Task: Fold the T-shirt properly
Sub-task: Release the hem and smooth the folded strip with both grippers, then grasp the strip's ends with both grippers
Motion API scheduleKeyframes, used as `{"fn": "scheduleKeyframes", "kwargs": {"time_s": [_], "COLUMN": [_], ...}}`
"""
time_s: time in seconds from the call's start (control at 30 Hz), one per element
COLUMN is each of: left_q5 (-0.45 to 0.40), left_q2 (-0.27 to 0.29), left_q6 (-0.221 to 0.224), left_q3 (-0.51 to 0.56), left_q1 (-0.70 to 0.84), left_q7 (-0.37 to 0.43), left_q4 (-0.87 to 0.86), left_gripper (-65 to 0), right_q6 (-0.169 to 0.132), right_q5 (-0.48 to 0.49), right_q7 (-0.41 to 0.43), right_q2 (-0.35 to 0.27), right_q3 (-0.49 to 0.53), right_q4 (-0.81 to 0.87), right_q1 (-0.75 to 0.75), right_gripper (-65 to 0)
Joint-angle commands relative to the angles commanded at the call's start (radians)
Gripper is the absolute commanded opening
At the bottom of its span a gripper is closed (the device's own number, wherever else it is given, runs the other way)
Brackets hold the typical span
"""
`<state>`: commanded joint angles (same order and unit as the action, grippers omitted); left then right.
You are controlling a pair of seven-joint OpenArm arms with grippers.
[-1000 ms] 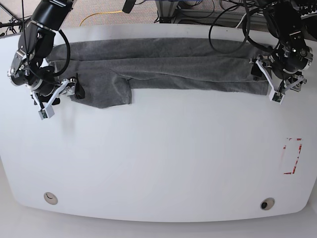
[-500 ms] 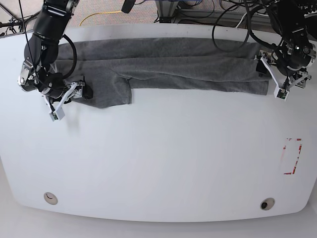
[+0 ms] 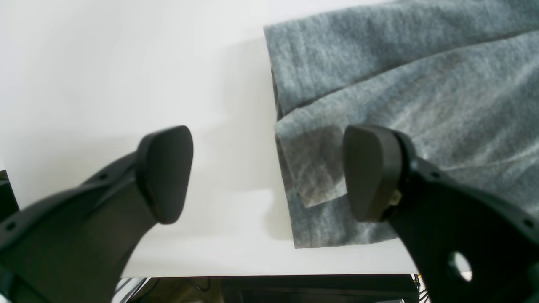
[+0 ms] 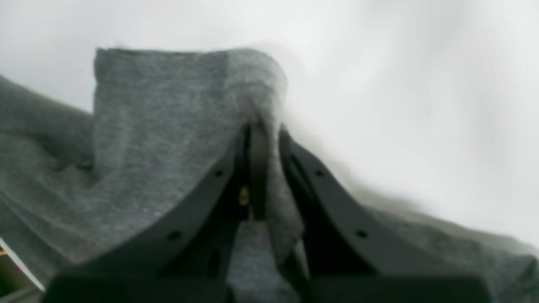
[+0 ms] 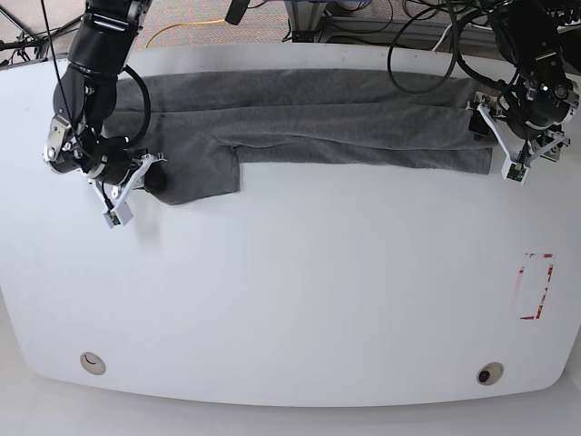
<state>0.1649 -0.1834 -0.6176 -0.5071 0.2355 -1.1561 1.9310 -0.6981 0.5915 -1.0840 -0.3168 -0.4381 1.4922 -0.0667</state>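
Observation:
I should use my right gripper to lay back the sleeve flap, which sticks out past the band's front edge, and pinch the band's end [image 5: 162, 116] before my left gripper folds.
The grey T-shirt [image 5: 309, 123] lies as a long folded band across the far side of the white table, one sleeve flap hanging toward the front at its left end. My right gripper [image 4: 263, 130] is shut on a pinched fold of the T-shirt [image 4: 168, 126] at that left end, seen in the base view near the sleeve [image 5: 195, 173]. My left gripper [image 3: 267, 172] is open just above the table, one finger beside the T-shirt's [image 3: 400, 75] layered hem corner, the other over the cloth. In the base view the left gripper [image 5: 508, 154] sits at the band's right end.
The table's [image 5: 300, 300] far edge is close behind the shirt, with cables and a yellow cord [image 5: 182, 27] on the floor beyond. A red-marked rectangle [image 5: 536, 286] is at the right. Two round holes [image 5: 92, 363] sit near the front edge.
My right gripper has moved rightward along the table, dragging the shirt's left end inward with it. The left gripper has shifted slightly up and right at the hem end.

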Motion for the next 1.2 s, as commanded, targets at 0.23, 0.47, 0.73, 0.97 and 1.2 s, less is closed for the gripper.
{"fn": "scheduleKeyframes", "kwargs": {"time_s": [0.23,0.47,0.73,0.97,1.2], "left_q5": [0.0,0.002,0.002,0.002,0.008], "left_q2": [-0.002,-0.002,-0.002,-0.003,-0.003], "left_q6": [0.0,0.0,0.0,0.0,-0.002], "left_q3": [-0.005,0.0,0.002,0.003,0.003], "left_q1": [0.0,0.0,-0.003,-0.003,-0.005], "left_q7": [0.0,0.002,0.002,0.002,0.002], "left_q4": [-0.064,-0.08,-0.08,-0.08,-0.071], "left_gripper": [-12.6,-12.6,-12.6,-12.6,-12.6], "right_q6": [0.0,0.0,0.0,0.0,0.0], "right_q5": [0.121,0.209,0.209,0.203,0.11], "right_q7": [-0.048,-0.117,-0.124,-0.117,-0.06], "right_q2": [-0.006,-0.003,0.0,-0.006,0.032], "right_q3": [-0.087,-0.199,-0.262,-0.276,-0.402], "right_q4": [0.153,0.249,0.313,0.275,0.275], "right_q1": [0.118,0.249,0.348,0.353,0.344], "right_gripper": [-65.0,-65.0,-65.0,-36.8,-15.1]}}
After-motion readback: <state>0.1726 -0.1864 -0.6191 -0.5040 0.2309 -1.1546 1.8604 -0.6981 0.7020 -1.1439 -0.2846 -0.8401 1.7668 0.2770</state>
